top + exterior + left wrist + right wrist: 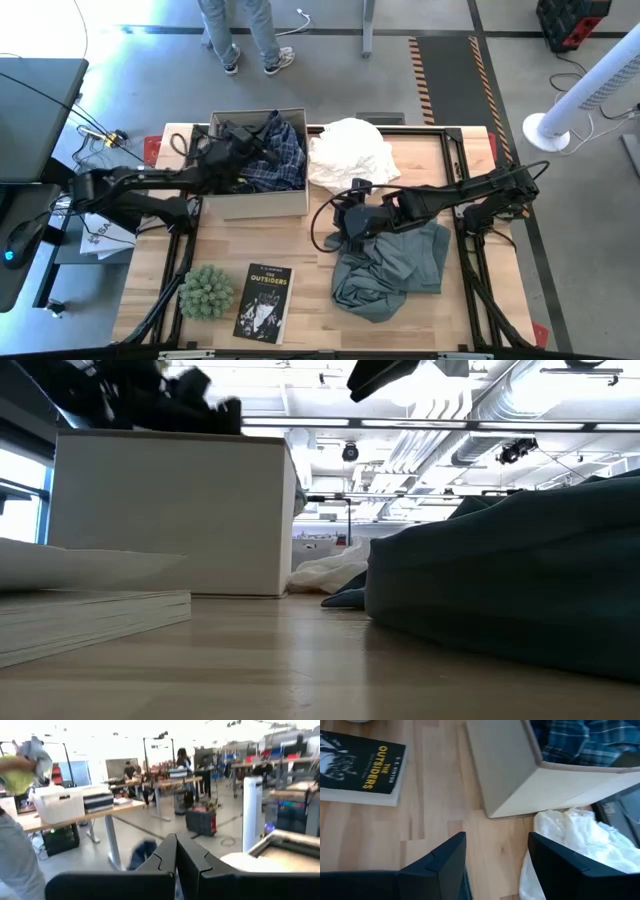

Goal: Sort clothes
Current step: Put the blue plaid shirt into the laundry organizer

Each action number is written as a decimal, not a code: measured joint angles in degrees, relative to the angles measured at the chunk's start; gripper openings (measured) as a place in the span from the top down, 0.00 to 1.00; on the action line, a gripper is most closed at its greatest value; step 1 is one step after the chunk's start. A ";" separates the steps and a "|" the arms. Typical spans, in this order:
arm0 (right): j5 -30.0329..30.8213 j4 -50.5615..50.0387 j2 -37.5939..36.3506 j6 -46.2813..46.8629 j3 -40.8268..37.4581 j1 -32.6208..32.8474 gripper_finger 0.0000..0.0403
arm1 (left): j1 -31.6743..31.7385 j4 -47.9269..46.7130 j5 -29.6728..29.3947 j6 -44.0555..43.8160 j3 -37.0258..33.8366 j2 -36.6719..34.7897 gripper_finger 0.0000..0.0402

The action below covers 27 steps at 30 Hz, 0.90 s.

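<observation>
I should move my right gripper to the bunched middle point(384, 263) of the grey-green shirt next and grab the folds there.
A tan cardboard box point(258, 200) holds blue-and-white plaid shirts point(280, 155) and a black garment point(232, 135). My left gripper point(175, 862) is shut above the middle of the box point(222, 142), pointing level toward the far edge. A white garment point(348, 150) lies crumpled right of the box. A grey-green shirt point(392, 265) lies bunched on the table in front of it. My right gripper point(496, 855) is open and empty, above the bare wood between the box, the white garment point(580, 840) and the grey-green shirt's far left edge point(348, 222). My left gripper is shut over the clothes in the box. Its wrist view looks out into the room past the fingers. I cannot tell whether it touches or holds any cloth.
A potted green plant point(206, 291) and a black book point(264, 301) lie near the front left. A person point(245, 35) stands beyond the far edge. Bare wood shows between the book and the grey-green shirt.
</observation>
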 joint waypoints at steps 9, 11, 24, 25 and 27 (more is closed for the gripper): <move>6.62 -0.02 -0.49 -0.83 0.00 1.93 0.48 | 0.30 -15.50 5.57 -0.45 9.99 -8.55 0.86; 7.21 0.39 -0.65 -1.19 0.02 2.15 0.48 | 1.24 -15.51 6.26 0.03 11.51 -6.19 0.86; 6.44 -1.76 -0.83 0.31 0.02 2.95 0.48 | 5.94 -21.47 3.89 -13.12 8.97 18.44 0.99; 6.44 -2.15 -0.83 0.75 0.02 3.17 0.48 | 5.63 -20.01 3.66 -13.47 8.25 19.74 1.00; 6.94 -2.52 -0.83 1.39 0.02 3.29 0.48 | 5.25 -17.30 2.95 -13.44 7.40 21.16 1.00</move>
